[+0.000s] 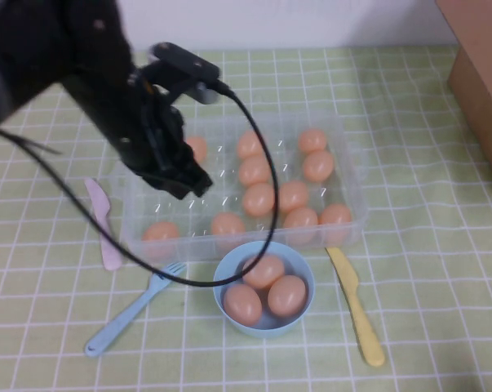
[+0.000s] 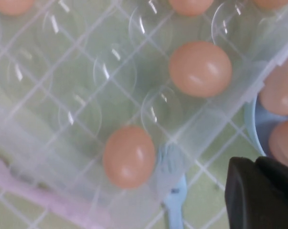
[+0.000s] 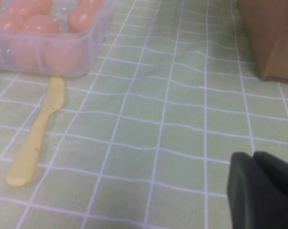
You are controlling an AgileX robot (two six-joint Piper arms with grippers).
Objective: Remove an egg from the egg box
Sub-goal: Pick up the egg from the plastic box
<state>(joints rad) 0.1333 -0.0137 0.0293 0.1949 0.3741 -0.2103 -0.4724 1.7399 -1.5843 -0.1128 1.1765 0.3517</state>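
Note:
The robot's left gripper will close on the egg at the near end of the line (image 1: 259, 199) (image 2: 190, 4) of eggs in the middle of the egg box.
The clear egg box (image 1: 353, 184) sits mid-table with several orange-tan eggs, mostly in its right half, such as one egg (image 1: 259, 199). My left gripper (image 1: 187, 178) hangs over the box's empty left cells, shut and holding nothing. The left wrist view shows its fingers (image 2: 261, 191) closed together above the box's front edge (image 2: 86, 95), with one egg (image 2: 129, 155) in the front-left cell and another (image 2: 200, 68) past the empty cell beside it. My right gripper (image 3: 258, 191) is shut and empty, low over bare cloth to the right of the box (image 3: 86, 52); it is out of the high view.
A light-blue bowl (image 1: 226, 273) with three eggs stands just in front of the box. A blue fork (image 1: 131, 310) and pink knife (image 1: 103, 224) lie front left, a yellow knife (image 1: 356, 306) front right. A brown box (image 1: 478, 73) stands at the far right.

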